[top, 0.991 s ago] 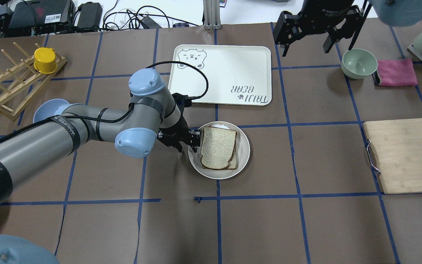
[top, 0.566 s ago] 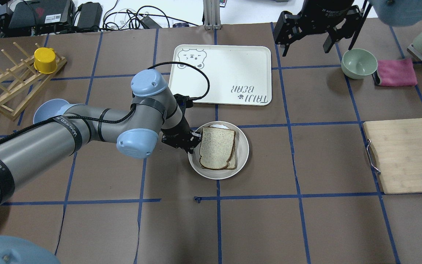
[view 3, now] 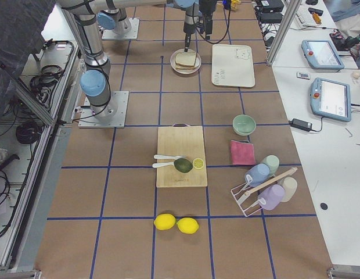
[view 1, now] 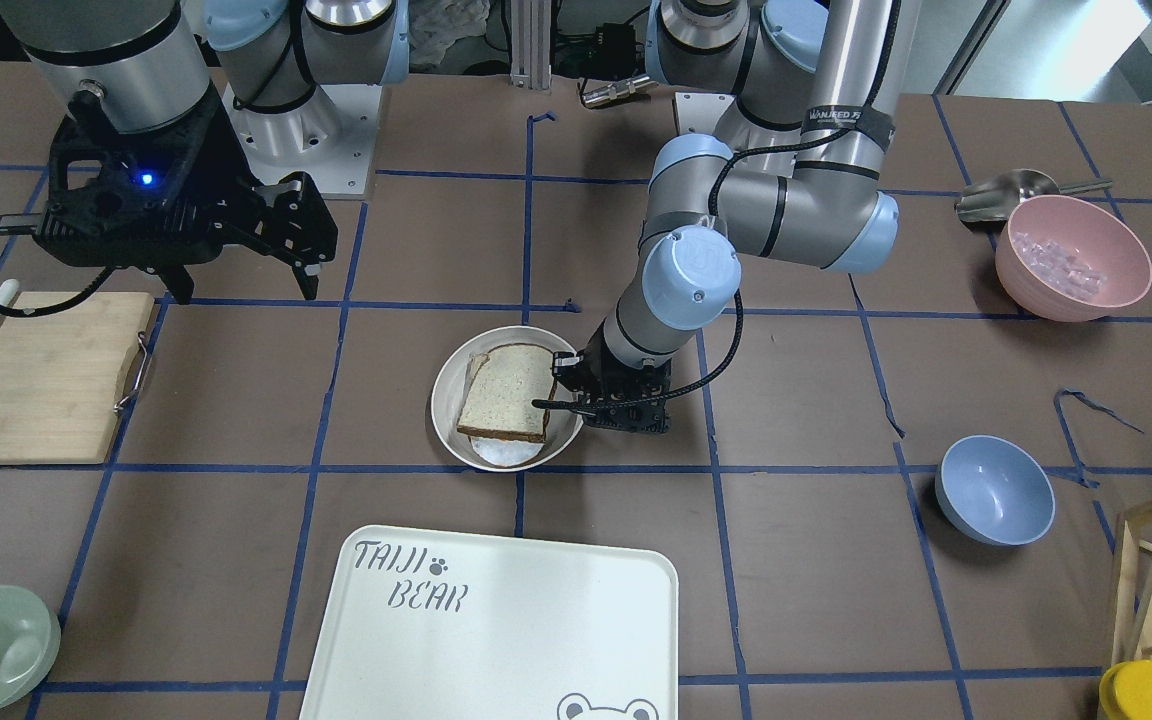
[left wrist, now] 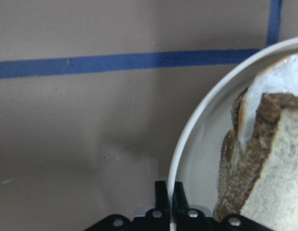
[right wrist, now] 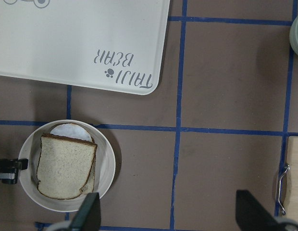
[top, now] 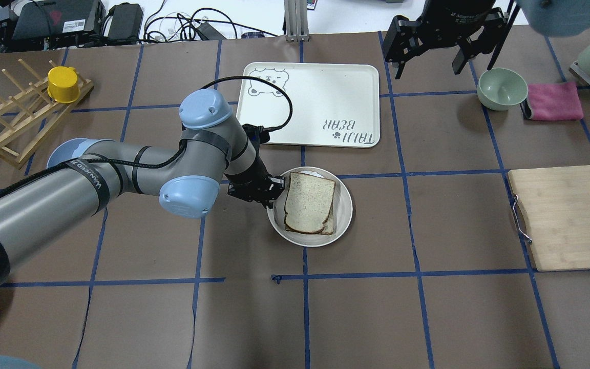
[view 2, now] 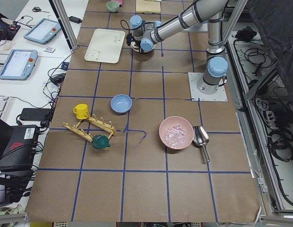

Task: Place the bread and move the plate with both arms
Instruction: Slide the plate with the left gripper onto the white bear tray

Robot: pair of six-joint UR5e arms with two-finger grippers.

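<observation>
The robot's left gripper will release the cream-white plate on the white tray (view 1: 488, 662), between the tray's lettering and the bear drawing.
The cream-white plate (top: 346, 207) sits near the table's middle, and also shows in the front view (view 1: 443, 400) and the right wrist view (right wrist: 106, 163). The speckled bread (top: 309, 201) lies flat on it, on top of a second slice (top: 331, 225). My left gripper (top: 273, 192) is shut on the plate's left rim. The left wrist view shows its two fingertips (left wrist: 161, 192) pinched together over the rim (left wrist: 187, 139), next to the bread's crust (left wrist: 245, 168). My right gripper (top: 428, 59) is open and empty, high above the far right of the table.
The TAIJI BEAR tray (top: 308, 105) lies just beyond the plate. A green bowl (top: 502, 88) and pink cloth (top: 553, 101) are at the far right. A cutting board (top: 564, 218) is at the right; a blue bowl (top: 64, 151) and a rack with a yellow cup (top: 63, 84) are at the left.
My left gripper has gone from open beside the plate to shut on its rim. The plate with the bread has shifted slightly right and away. The right arm has not moved.
</observation>
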